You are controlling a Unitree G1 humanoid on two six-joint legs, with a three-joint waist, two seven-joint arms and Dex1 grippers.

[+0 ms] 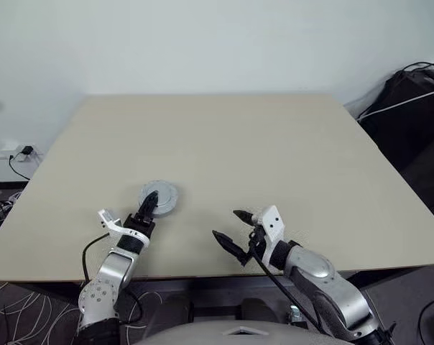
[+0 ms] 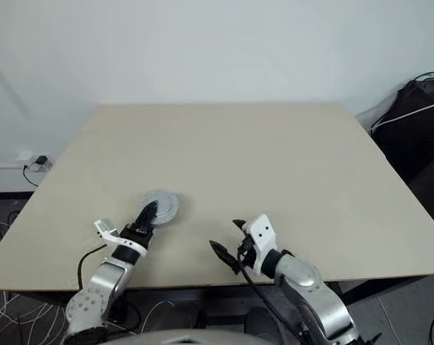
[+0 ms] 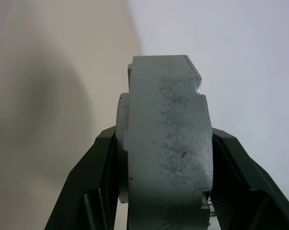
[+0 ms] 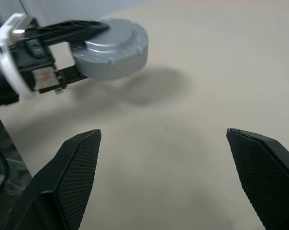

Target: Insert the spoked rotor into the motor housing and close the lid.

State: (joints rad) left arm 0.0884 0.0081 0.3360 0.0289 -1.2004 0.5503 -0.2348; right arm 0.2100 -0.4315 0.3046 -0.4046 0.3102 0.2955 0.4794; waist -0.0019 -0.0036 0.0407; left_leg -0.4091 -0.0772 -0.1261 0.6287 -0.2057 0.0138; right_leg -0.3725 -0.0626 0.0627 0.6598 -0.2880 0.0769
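Note:
Next, I set the closed motor housing, now held just above the tabletop, down on the bare tabletop (image 1: 158, 184) just beyond the ends of my left gripper's fingers.
My left gripper (image 1: 151, 203) is shut on a round grey puck at the near left of the table. It reads as the motor housing (image 4: 113, 50) with the plain grey lid (image 4: 108, 34) seated on top as one closed unit. One black finger lies across its top and the other under it. The unit hangs just above the tabletop and casts a shadow below. In the left wrist view its grey side (image 3: 166, 143) sits between the fingers. My right gripper (image 1: 226, 223) stands open and empty to the right, apart from it. The spoked rotor is hidden.
The beige table (image 1: 274, 151) stretches away to a pale wall. A black bag with a white cable (image 1: 411, 100) sits beyond the table's right edge. A wall socket sits low on the wall to the left, and cables (image 1: 19, 152) lie on the floor below it.

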